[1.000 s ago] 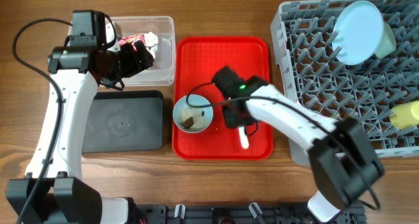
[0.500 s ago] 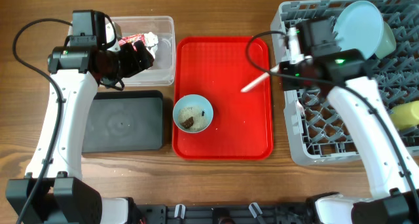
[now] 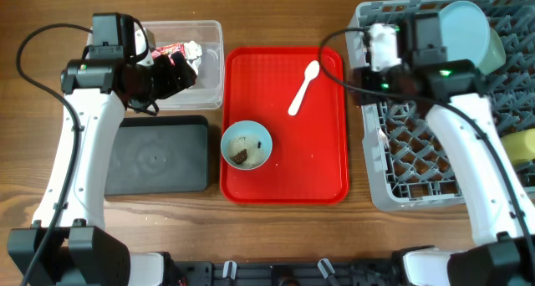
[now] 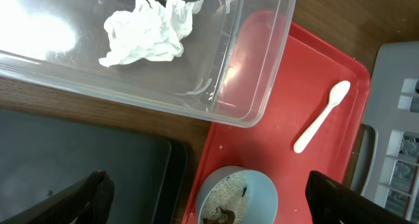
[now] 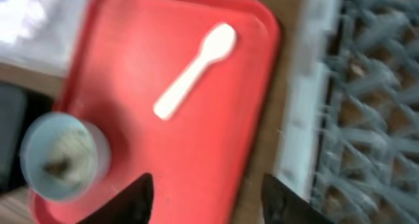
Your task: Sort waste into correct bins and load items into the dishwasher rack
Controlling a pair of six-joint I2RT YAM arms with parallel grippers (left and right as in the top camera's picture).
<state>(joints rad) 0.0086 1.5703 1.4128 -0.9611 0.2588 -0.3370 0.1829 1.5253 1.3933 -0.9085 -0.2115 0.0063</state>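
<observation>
My left gripper needs to move to the light blue bowl next and close on the bowl's rim [image 3: 271, 139] [image 4: 275, 193], on the side toward the grey rack.
A white spoon [image 3: 303, 87] lies loose on the flat red tray [image 3: 326, 177], also in the right wrist view [image 5: 193, 72]. A light blue bowl [image 3: 246, 145] holding rice grains and brown scraps [image 4: 226, 204] stands on the tray's left side. The clear tub [image 3: 209, 94] holds a red wrapper [image 3: 167, 49] and white tissue [image 4: 147, 34]. The black tray [image 3: 159, 156] lies in front of it. My left gripper [image 3: 175, 73] hangs open and empty over the tub. My right gripper [image 3: 361, 73] is open and empty above the gap between the red tray and the grey rack [image 3: 393, 186].
In the rack, a light blue plate [image 3: 458, 37] stands upright with a mint green bowl [image 3: 495, 52] behind it. A yellow cup [image 3: 518, 145] lies at the rack's right edge. Wooden table shows in front of both trays.
My right gripper lifted the spoon from the tray's lower right and carried it toward the rack. The spoon now lies loose on the tray's upper right. The left arm has not moved.
</observation>
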